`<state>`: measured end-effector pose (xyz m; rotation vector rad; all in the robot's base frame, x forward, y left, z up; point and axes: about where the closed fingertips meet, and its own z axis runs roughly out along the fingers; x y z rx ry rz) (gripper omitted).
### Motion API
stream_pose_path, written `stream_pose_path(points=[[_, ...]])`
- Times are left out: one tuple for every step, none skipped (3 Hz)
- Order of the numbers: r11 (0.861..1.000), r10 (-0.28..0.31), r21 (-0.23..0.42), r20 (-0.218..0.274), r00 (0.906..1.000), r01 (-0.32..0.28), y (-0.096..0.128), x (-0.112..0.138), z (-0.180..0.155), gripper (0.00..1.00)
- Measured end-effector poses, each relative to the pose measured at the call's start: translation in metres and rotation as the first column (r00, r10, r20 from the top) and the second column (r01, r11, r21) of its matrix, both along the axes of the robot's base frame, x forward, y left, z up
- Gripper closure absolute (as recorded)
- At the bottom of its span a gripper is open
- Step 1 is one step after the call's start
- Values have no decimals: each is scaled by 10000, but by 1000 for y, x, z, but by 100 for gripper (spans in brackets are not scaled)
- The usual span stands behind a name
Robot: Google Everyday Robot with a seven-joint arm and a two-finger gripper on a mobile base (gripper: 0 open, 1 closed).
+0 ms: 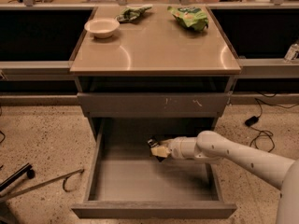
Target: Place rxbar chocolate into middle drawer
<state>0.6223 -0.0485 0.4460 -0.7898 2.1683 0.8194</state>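
Observation:
The robot's gripper needs to release the rxbar chocolate on the centre of the middle drawer's grey bottom (160, 162). The chocolate is still held above the drawer's bottom.
The middle drawer (154, 210) is pulled open below the cabinet top, its grey floor bare. My white arm reaches in from the right over the drawer. My gripper (158, 150) is above the back middle of the drawer and is shut on the rxbar chocolate (154, 144), a small black bar that pokes out beyond the pale fingers. The bar is held above the drawer floor, near the back wall.
A white bowl (102, 27) and two green snack bags (134, 13) (190, 17) lie on the cabinet top (154, 50). The closed drawer front with pale scratches (154, 104) is just above the gripper. A cable lies on the floor at the right (256, 125).

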Motion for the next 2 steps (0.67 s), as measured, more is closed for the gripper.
stream_pose_path(points=[[9970, 354, -669, -685, 9970, -400, 0, -5, -21, 100], [9896, 708, -1150, -1338, 9885, -865, -4, -19, -36, 100]])
